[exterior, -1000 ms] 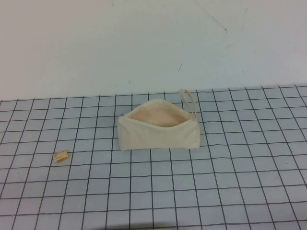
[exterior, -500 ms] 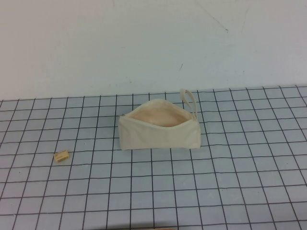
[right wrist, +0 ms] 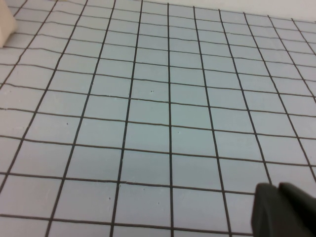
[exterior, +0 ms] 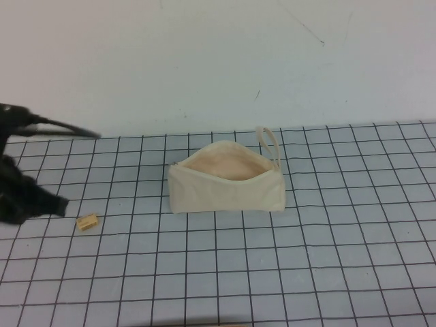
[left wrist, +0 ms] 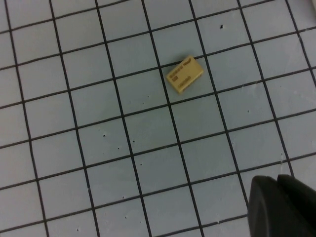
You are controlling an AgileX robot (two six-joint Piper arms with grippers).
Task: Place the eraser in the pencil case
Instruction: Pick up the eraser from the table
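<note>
Next, my left gripper goes to the tan-yellow eraser on the grid mat and closes on the eraser's sides (exterior: 87, 222) (left wrist: 185, 74).
The eraser (exterior: 87, 222) is a tiny tan-yellow block lying on the grid mat at the left; it also shows in the left wrist view (left wrist: 184, 74). The pencil case (exterior: 226, 182) is a cream fabric pouch with its mouth open upward and a loop strap at its right end, standing mid-table. My left gripper (exterior: 60, 205) hangs just left of the eraser, above the mat, fingers together and empty (left wrist: 279, 185). My right gripper (right wrist: 276, 190) is outside the high view; its fingers are together and empty over bare mat.
The blue-grey grid mat (exterior: 327, 259) covers the table, with a plain wall behind. A corner of the pouch (right wrist: 5, 22) shows at the edge of the right wrist view. Open mat lies between the eraser and the pouch.
My left arm has come into the high view from the left edge and now hangs beside the eraser. The eraser and pouch have not moved.
</note>
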